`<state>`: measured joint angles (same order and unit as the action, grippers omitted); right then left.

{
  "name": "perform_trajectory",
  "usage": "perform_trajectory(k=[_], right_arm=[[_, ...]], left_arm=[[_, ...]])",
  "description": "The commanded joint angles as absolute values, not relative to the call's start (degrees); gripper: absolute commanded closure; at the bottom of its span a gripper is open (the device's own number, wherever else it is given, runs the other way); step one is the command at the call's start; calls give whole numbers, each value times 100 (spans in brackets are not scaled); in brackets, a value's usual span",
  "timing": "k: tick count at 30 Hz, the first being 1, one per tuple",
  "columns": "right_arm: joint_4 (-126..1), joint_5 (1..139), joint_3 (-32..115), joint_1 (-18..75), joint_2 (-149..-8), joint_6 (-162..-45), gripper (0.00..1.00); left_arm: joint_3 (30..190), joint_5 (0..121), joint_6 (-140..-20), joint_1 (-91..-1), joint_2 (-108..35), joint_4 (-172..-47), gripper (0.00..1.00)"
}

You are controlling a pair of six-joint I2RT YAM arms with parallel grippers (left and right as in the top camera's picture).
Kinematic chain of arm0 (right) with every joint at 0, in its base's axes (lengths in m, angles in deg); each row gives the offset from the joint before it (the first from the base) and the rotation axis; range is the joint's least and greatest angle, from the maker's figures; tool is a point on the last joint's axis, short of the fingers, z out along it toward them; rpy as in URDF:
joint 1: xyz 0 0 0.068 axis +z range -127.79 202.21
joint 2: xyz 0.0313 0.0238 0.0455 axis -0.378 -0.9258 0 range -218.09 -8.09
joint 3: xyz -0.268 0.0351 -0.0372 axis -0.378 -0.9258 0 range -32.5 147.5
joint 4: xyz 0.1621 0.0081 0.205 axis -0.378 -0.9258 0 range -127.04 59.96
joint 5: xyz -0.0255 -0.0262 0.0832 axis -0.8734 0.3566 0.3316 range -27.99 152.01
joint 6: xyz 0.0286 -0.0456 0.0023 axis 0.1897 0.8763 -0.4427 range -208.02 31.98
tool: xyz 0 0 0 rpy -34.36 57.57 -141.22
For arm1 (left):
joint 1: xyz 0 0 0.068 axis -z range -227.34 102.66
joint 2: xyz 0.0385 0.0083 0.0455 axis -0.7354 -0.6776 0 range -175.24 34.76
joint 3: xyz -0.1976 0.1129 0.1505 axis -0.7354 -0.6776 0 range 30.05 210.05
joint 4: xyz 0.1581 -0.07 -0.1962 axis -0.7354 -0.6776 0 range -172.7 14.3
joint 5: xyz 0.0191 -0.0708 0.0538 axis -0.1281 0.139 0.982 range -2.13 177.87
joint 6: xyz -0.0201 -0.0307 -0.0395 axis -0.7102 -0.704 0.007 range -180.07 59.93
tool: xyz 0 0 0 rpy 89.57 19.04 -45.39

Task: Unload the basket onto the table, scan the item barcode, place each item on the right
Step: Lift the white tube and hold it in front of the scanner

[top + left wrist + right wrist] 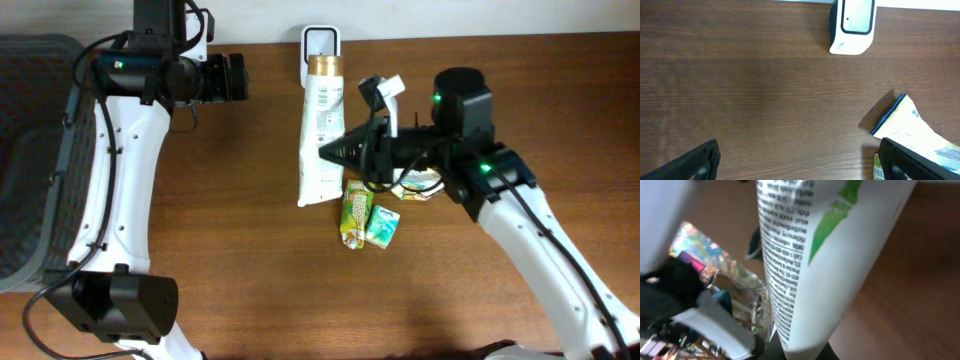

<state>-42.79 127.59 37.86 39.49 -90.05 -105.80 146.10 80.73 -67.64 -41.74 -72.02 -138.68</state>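
Observation:
I need to set the white tube on bare wood (535, 208) beyond the small packet, away from the basket, with my right gripper.
A white tube (321, 135) with a gold cap is held up over the table's middle back, its cap toward the white scanner (320, 44) at the back edge. From the right, my right gripper (330, 152) is shut on the tube's lower half. The right wrist view is filled by the tube (840, 255), with small print and a green mark, and my right gripper (800, 352) clamps it at the bottom edge. Farther left, my left gripper (237, 77) stands open and holds nothing. In its wrist view are the scanner (852, 25) and a small blue-edged packet (915, 132), with my left gripper (802, 167) over bare wood.
A green packet (354, 213) and a teal packet (382, 225) lie just below the tube. Another small packet (418, 183) sits under my right arm. A black mesh basket (30, 160) fills the left edge.

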Motion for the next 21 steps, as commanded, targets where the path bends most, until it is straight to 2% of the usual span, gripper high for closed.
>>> perform_trajectory(k=[1,5,9,13,16,18,21], right_arm=[[-4279,12657,3907,3901,-8600,-10499,96],[-5474,10493,3907,3923,-8860,-10469,96],[-5912,9535,3972,3923,-8965,-10158,96],[-6725,8329,5024,3923,-9252,-9505,96],[-7498,7275,6425,4032,-10111,-8862,96],[-7562,6038,7229,4292,-10908,-8362,96],[-6983,4467,7445,4605,-11544,-7721,96]], left_arm=[[14618,8014,-6775,-4189,-7226,-13859,1],[14618,8014,-6775,-4189,-7226,-13859,1],[14618,8014,-6775,-4189,-7226,-13859,1],[14618,8014,-6775,-4189,-7226,-13859,1],[14618,8014,-6775,-4189,-7226,-13859,1],[14618,8014,-6775,-4189,-7226,-13859,1],[14618,8014,-6777,-4187,-7226,-13859,1]])
